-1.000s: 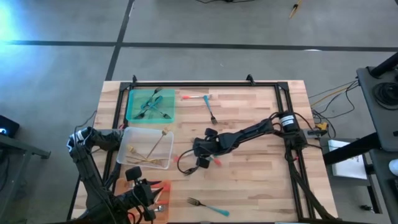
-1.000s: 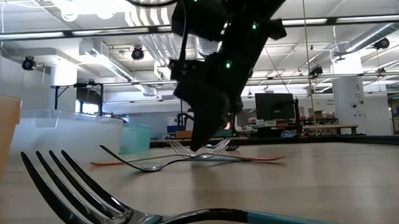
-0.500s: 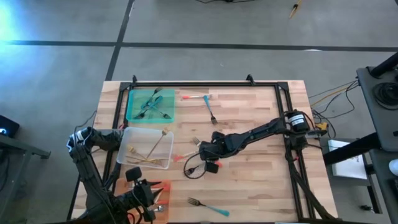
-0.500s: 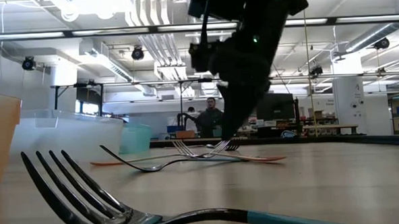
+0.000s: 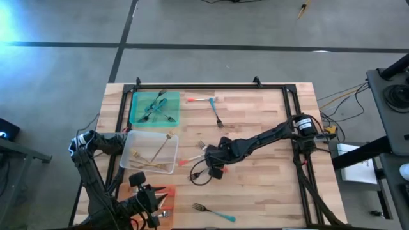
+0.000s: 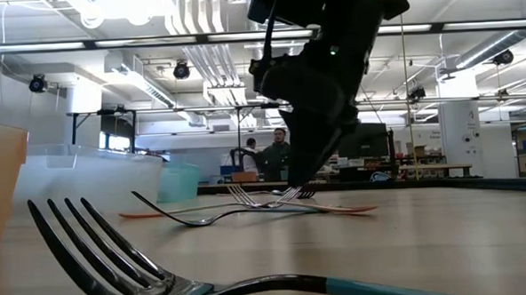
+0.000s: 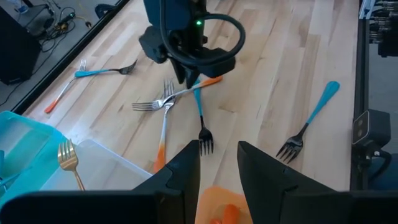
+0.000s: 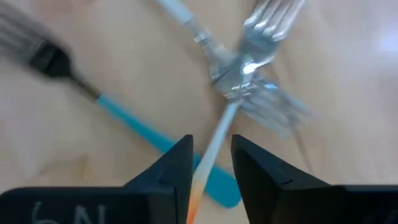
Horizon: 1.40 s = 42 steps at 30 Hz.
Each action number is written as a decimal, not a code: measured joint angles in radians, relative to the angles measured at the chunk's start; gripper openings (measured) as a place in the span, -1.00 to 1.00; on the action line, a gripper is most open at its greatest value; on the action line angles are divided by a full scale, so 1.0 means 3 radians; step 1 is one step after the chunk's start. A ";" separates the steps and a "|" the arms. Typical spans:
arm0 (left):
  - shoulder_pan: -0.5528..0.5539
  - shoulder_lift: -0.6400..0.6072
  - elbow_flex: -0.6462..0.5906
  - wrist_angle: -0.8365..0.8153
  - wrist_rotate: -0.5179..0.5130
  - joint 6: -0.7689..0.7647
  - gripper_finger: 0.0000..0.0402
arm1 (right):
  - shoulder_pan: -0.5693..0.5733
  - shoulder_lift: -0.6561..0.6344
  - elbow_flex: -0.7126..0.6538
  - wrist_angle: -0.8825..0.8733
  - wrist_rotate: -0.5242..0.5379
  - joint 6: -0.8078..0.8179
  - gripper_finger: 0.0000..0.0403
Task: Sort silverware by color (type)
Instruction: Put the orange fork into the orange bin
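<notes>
The upper orange-handled fork crosses the teal handle at my right gripper's fingers, so I should open and take that fork's white part nearer its tines [image 8: 226, 122].
Three forks lie crossed at the table's middle [image 7: 171, 98]: one with an orange handle [image 8: 210, 152], one white-to-orange [image 7: 163, 127], and one teal with dark tines [image 7: 200, 118]. My right gripper [image 8: 210, 163] points down over this pile, open. Its fingers stand on either side of the orange-handled fork's stem, and I see no touch. More forks lie loose: a teal one [image 5: 214, 212] near the front edge, a red one [image 5: 201, 100] and a teal one [image 5: 216, 112] at the back. My left gripper [image 7: 219, 165] hangs open over the orange tray [image 5: 167, 207], holding nothing.
A green tray [image 5: 134, 117] at the back left holds teal forks. A clear tray [image 5: 131, 150] in front of it holds gold forks. A black frame [image 5: 211, 85] runs along the table's far edge and sides. People stand in the room beyond the table [image 6: 279, 156].
My right gripper has shifted a little toward the table's right edge and rolled at the wrist. It still covers the crossed forks in the high view, all but their ends. The forks lie where they were.
</notes>
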 joint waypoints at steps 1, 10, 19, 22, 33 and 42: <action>0.0000 0.0000 0.0000 0.0000 0.0000 0.0000 -0.55 | 0.0000 0.0000 0.0000 0.0002 0.0074 0.0095 -0.48; -0.0014 0.0000 0.0000 0.0007 0.0000 0.0034 -0.55 | 0.0000 0.0091 0.0000 0.0086 0.0261 0.0300 -0.40; -0.0089 0.0000 0.0000 0.0018 0.0000 0.0038 -0.55 | -0.0027 0.0337 0.0017 0.0162 0.0236 0.0317 -0.39; -0.0109 0.0000 0.0000 0.0023 0.0001 0.0038 -0.55 | -0.0040 0.0340 0.0015 0.0162 0.0224 0.0313 -0.38; -0.0127 0.0000 0.0000 0.0044 0.0000 0.0037 -0.55 | -0.0124 0.0354 0.0012 0.0177 0.0218 0.0310 -0.92; -0.0127 0.0000 0.0000 0.0074 0.0000 0.0015 -0.55 | -0.0125 0.0252 0.0015 0.0148 0.0237 0.0293 -0.95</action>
